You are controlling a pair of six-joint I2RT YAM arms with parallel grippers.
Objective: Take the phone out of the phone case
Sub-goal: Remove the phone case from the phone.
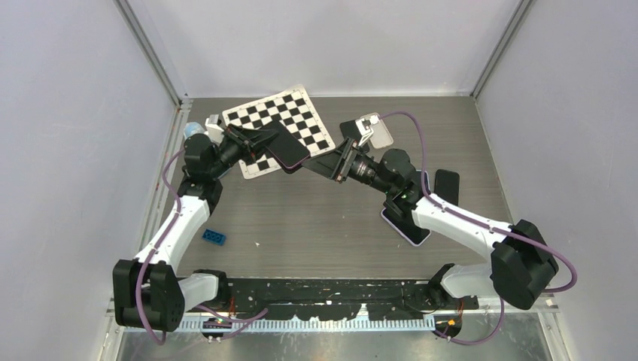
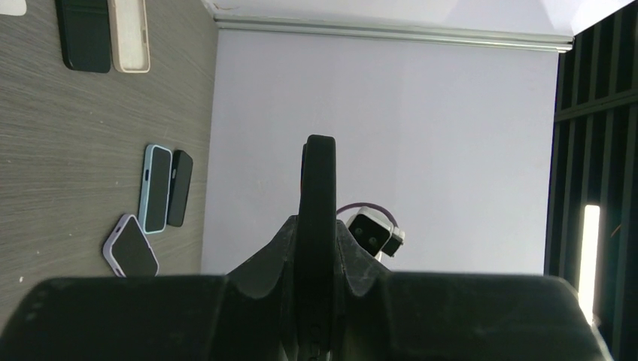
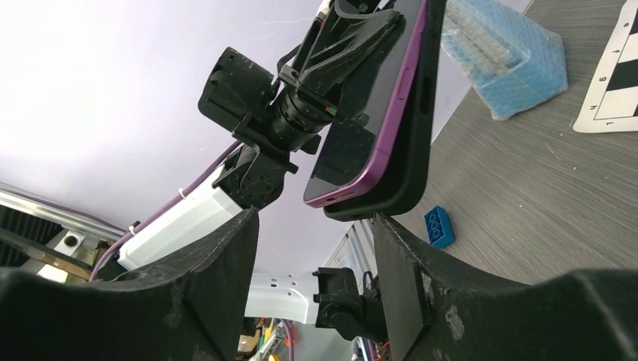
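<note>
The purple phone's back is clamped against the black case by my left gripper, so next my right gripper takes the phone's lower end (image 3: 340, 185) before my left gripper opens.
My left gripper (image 1: 259, 143) is shut on a black phone case (image 1: 288, 147) and holds it in the air over the checkered mat. In the left wrist view the case (image 2: 319, 188) stands edge-on between the fingers (image 2: 274, 248). In the right wrist view a purple phone (image 3: 361, 143) sits in the black case (image 3: 423, 113), and its lower end stands a little out of the case. My right gripper (image 3: 314, 218) is open just below that lower end, and its right fingertip (image 3: 391, 241) is at the case's bottom edge. In the top view the right gripper (image 1: 332, 162) is beside the case's right end.
A checkered mat (image 1: 301, 120) lies at the back. A blue brick (image 1: 214, 237) lies front left and a blue plastic pack (image 3: 504, 53) back left. Other phones lie on the right (image 1: 406, 226), (image 1: 446, 184), and a white case (image 1: 378, 129) behind the right wrist.
</note>
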